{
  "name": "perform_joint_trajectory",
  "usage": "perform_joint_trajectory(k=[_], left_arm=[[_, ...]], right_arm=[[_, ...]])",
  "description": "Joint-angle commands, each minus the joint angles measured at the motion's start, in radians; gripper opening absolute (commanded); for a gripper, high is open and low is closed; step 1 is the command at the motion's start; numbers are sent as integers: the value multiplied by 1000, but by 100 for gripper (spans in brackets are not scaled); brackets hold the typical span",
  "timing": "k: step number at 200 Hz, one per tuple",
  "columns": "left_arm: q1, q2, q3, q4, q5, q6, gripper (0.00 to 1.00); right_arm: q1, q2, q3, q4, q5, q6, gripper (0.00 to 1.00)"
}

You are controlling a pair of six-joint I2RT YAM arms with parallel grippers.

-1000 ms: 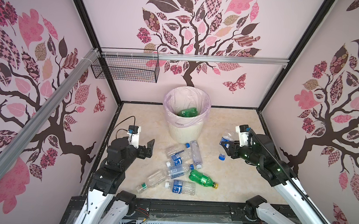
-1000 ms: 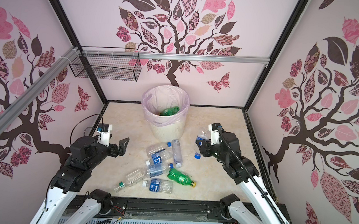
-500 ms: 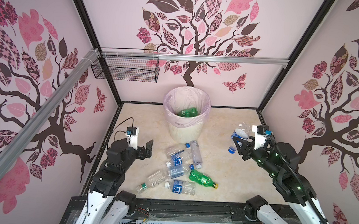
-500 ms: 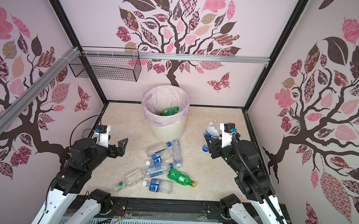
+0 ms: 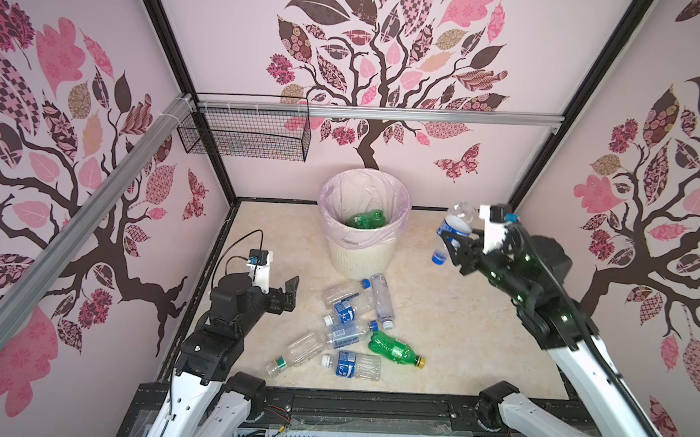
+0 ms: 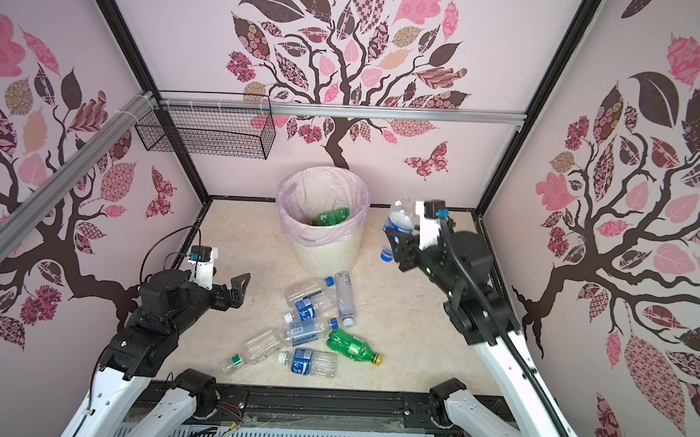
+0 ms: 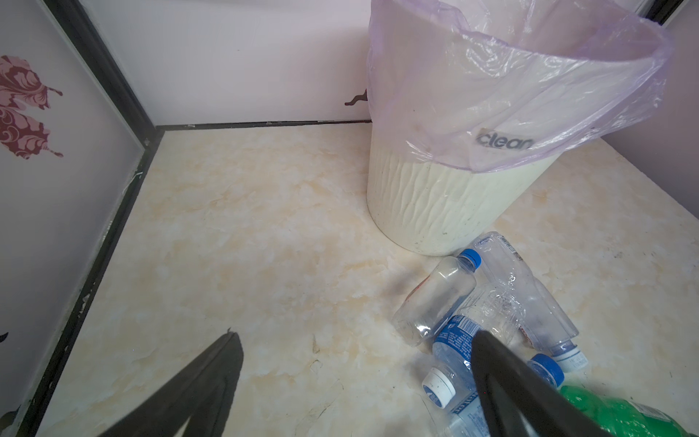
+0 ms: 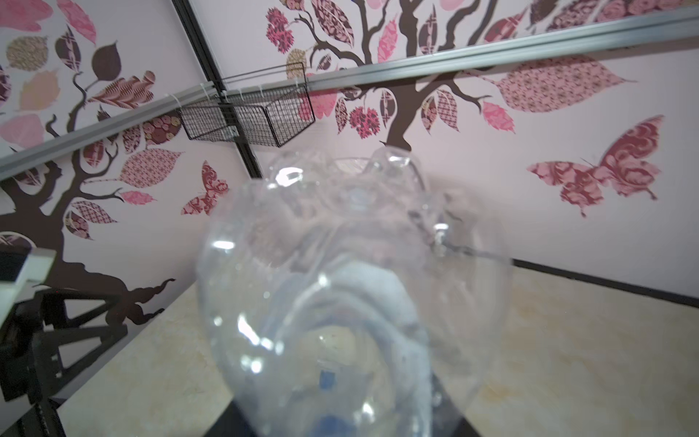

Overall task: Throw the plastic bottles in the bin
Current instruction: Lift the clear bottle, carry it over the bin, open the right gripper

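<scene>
Next, I move my left gripper to the clear green-capped bottle beside the pile and close it near the bottle's bottom end (image 5: pixel 313 344), away from the bottle's cap.
The bin (image 5: pixel 358 261) (image 6: pixel 325 259) (image 7: pixel 435 204) stands at the back middle, cream and ribbed, with a pale pink bag and a green bottle (image 5: pixel 367 219) inside. My right gripper (image 5: pixel 455 240) (image 6: pixel 399 235) (image 8: pixel 340 423) is shut on a clear blue-labelled bottle (image 5: pixel 461 214) (image 8: pixel 351 283), held in the air right of the bin, cap down. Several plastic bottles (image 5: pixel 350 315) (image 6: pixel 313 309) (image 7: pixel 454 299) lie in front of the bin, one green with a yellow cap (image 5: pixel 392 349). My left gripper (image 5: pixel 289 295) (image 6: pixel 240 290) (image 7: pixel 355 336) hangs open left of the pile, holding nothing.
A black wire mesh basket (image 5: pixel 245 134) hangs on the back wall at the left, under an aluminium rail (image 5: pixel 429 115). Patterned walls close the floor on three sides. Bare floor (image 7: pixel 246 227) lies left of the bin.
My right gripper has lifted the bottle higher. The left arm has hardly moved.
</scene>
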Motion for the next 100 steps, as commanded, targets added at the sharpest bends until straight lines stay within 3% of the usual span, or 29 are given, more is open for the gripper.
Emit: perform_joint_trajectory(k=[1, 17, 38, 52, 100], left_arm=[[3, 20, 54, -52, -41, -15, 98], [3, 43, 86, -87, -36, -12, 98], [2, 46, 120, -124, -34, 2, 98], [2, 43, 137, -140, -37, 18, 98], [2, 134, 223, -229, -36, 92, 97]], right_arm=[[4, 323, 274, 85, -156, 61, 47], [12, 559, 583, -94, -209, 57, 57], [33, 706, 819, -310, -199, 4, 99], [33, 681, 790, -326, -166, -16, 100], [27, 355, 387, -168, -56, -9, 100]])
